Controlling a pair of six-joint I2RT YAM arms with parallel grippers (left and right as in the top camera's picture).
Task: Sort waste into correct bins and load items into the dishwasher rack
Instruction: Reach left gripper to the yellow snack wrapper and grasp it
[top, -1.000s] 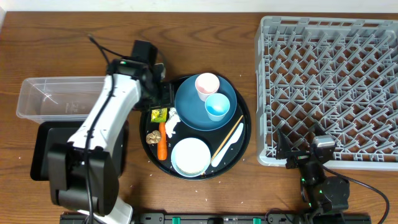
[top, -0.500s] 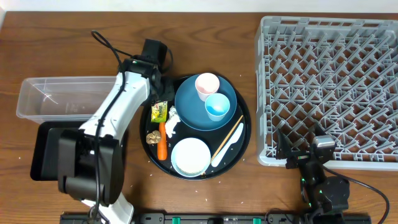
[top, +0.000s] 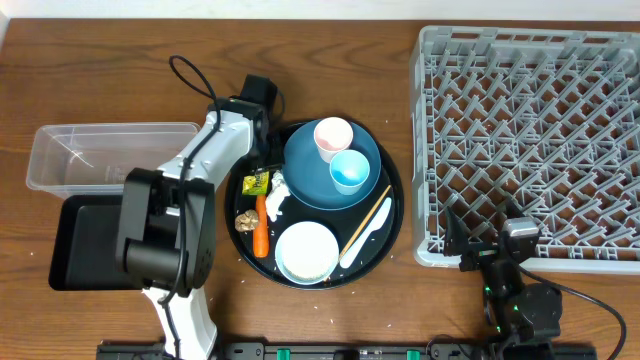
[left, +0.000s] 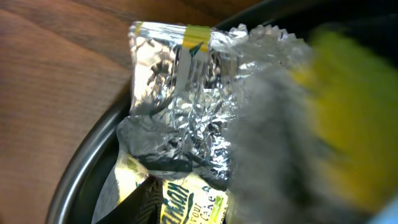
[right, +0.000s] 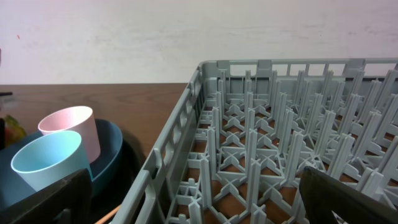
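Observation:
I will open my left gripper, back off and pinch the wrapper by its raised yellow edge (left: 348, 115), because that gripper's finger lies on the flat printed part of the wrapper.
My left gripper (top: 262, 166) is down at the left edge of the round black tray (top: 392, 232), right over the green-yellow snack wrapper (top: 256, 183). In the left wrist view the wrapper (left: 186, 118) fills the frame with its silver inside showing. A dark finger lies on its lower part and the jaws are apart around it. The orange carrot (top: 261, 232), brown lump (top: 244, 216) and crumpled white paper (top: 276, 195) lie beside it. My right gripper (top: 487, 242) rests open and empty at the front edge of the grey rack (top: 530, 140), which also shows in the right wrist view (right: 261, 143).
A dark-blue plate (top: 308, 180) carries the pink cup (top: 333, 134) and light blue cup (top: 349, 170). The white bowl (top: 306, 251), knife (top: 365, 240) and chopstick (top: 372, 210) lie on the round tray. The clear tub (top: 60, 160) and flat black tray (top: 80, 250) stand at left.
My left arm has swung rightward and its wrist has turned, bringing the gripper over the wrapper. The wrapper has stayed in place. The right arm has not moved.

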